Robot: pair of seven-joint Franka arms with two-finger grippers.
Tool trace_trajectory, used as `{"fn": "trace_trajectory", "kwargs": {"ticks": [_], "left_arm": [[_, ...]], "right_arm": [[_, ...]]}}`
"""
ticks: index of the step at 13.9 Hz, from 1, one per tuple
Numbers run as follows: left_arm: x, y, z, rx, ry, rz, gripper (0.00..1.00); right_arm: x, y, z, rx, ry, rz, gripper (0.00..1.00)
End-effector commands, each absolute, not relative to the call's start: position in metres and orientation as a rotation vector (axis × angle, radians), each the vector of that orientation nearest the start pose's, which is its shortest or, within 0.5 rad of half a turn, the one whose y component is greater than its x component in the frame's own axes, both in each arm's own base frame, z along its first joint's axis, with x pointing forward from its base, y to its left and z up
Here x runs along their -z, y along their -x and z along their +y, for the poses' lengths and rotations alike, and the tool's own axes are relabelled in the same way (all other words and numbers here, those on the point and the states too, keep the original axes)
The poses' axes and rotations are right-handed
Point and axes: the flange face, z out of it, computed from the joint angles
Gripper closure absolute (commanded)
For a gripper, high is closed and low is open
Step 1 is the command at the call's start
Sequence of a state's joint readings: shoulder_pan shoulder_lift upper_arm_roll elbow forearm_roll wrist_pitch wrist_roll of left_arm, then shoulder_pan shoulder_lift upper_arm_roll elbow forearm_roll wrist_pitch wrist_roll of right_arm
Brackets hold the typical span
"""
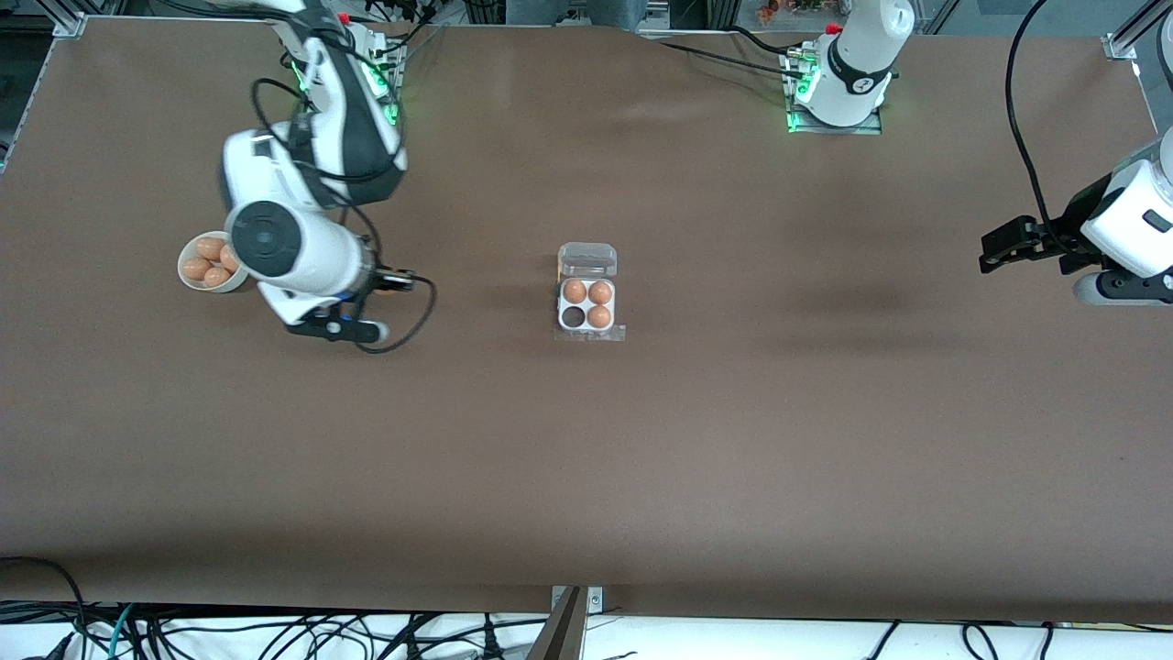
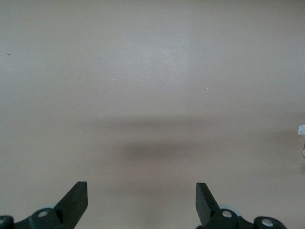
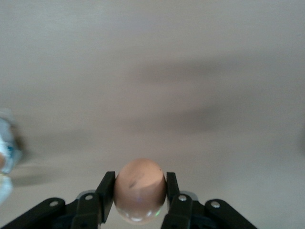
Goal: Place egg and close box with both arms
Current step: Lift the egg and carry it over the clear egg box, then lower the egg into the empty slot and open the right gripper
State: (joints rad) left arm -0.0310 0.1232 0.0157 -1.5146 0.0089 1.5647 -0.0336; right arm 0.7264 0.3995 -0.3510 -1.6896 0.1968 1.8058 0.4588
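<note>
I need to release the orange-brown egg from my right gripper in the empty cell of the box [image 1: 573, 317].
My right gripper [image 1: 396, 282] is shut on an orange-brown egg [image 3: 139, 191] and holds it over bare table between the white bowl [image 1: 188, 275] and the box [image 1: 586, 327]. The box sits mid-table with its clear lid [image 1: 587, 260] open. Three of its cells hold eggs [image 1: 586, 293], and the cell [image 1: 574, 317] nearest the front camera, toward the right arm's end, is empty. My left gripper [image 1: 990, 254] is open and empty, waiting over the table at the left arm's end. Its wrist view shows both fingers [image 2: 76, 195] spread wide over bare table.
The white bowl holds several more eggs [image 1: 213, 261] beside the right arm's wrist. A black cable [image 1: 417, 321] loops off the right arm. The box's edge shows at the side of the right wrist view [image 3: 5, 143].
</note>
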Motion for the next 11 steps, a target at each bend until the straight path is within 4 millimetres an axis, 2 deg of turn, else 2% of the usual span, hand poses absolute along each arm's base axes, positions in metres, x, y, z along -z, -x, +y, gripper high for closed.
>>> {"fn": "trace_trajectory", "kwargs": {"ticks": [1,4,6,9,11], "left_arm": [[-0.585,-0.589,-0.008,-0.116,3.113,-0.023,0.00],[-0.585,-0.589,-0.008,-0.116,3.113,-0.023,0.00],[-0.585,-0.589,-0.008,-0.116,3.113,-0.023,0.00],[-0.585,-0.589,-0.008,-0.116,3.113,-0.023,0.00],[-0.585,-0.589,-0.009,-0.116,3.113,-0.023,0.00]], "right_arm": [[-0.345,-0.579,0.327,-0.411,3.149,0.306,0.62],[-0.318,-0.564,0.395,-0.405,3.120,0.334,0.62],[-0.304,-0.557,0.428,-0.364,3.131,0.388,0.62],[-0.287,-0.543,0.459,-0.360,3.086,0.396,0.62],[-0.281,-0.543,0.467,-0.310,3.077,0.383,0.62]]}}
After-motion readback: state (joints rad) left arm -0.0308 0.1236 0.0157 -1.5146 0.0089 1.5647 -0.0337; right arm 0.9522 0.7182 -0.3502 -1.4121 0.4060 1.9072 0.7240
